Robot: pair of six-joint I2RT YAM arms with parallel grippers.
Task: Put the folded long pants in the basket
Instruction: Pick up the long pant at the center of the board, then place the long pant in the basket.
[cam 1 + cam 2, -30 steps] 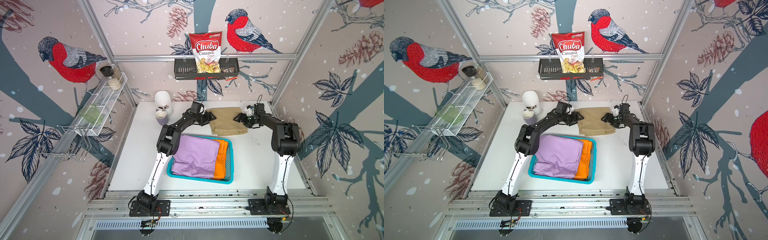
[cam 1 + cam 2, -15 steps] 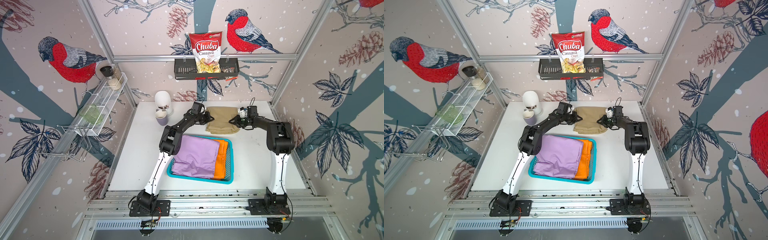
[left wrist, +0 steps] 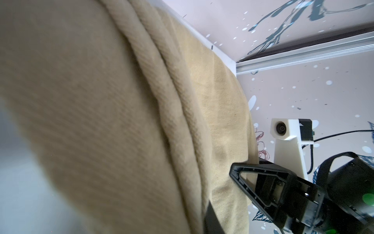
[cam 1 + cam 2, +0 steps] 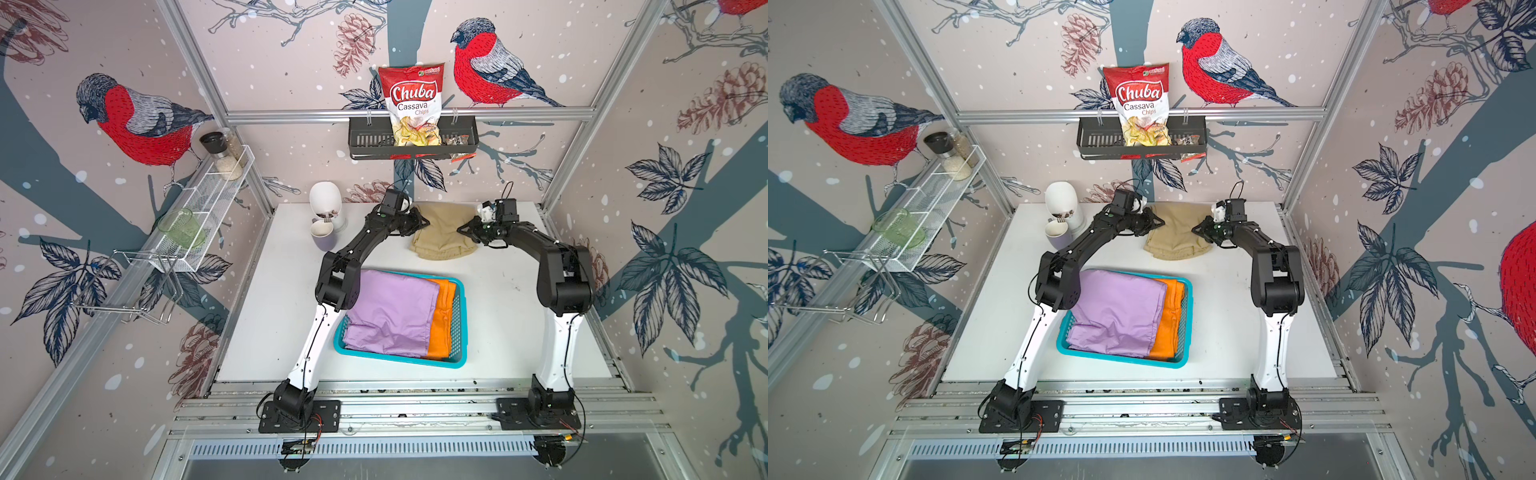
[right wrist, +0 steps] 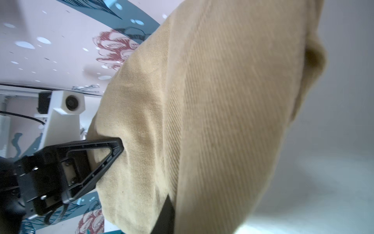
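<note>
Next, my right gripper lets go of the khaki folded long pants on top of the lilac pants (image 4: 392, 306) in the turquoise basket. The khaki pants are still at the table's back.
The khaki folded long pants (image 4: 444, 237) (image 4: 1177, 237) hang over the back of the white table, bunched inward between both grippers. My left gripper (image 4: 420, 222) (image 4: 1156, 224) is shut on their left edge. My right gripper (image 4: 463, 229) (image 4: 1197, 230) is shut on their right edge. Khaki cloth (image 3: 101, 101) (image 5: 222, 101) fills both wrist views and drapes over my own fingers, hiding most of them. The turquoise basket (image 4: 399, 360) (image 4: 1121, 360) sits nearer the front, holding the lilac pants (image 4: 390, 316) on top of the orange pants (image 4: 442, 324).
A white vase (image 4: 326, 199) and a lilac cup (image 4: 322, 235) stand at the back left of the table, close to my left arm. A black wall rack (image 4: 411, 143) holds a chips bag. A white wire shelf (image 4: 199, 216) hangs on the left wall.
Both grippers moved inward onto the side edges of the khaki pants and shut on them. The cloth went from flat and square to narrower and bunched.
</note>
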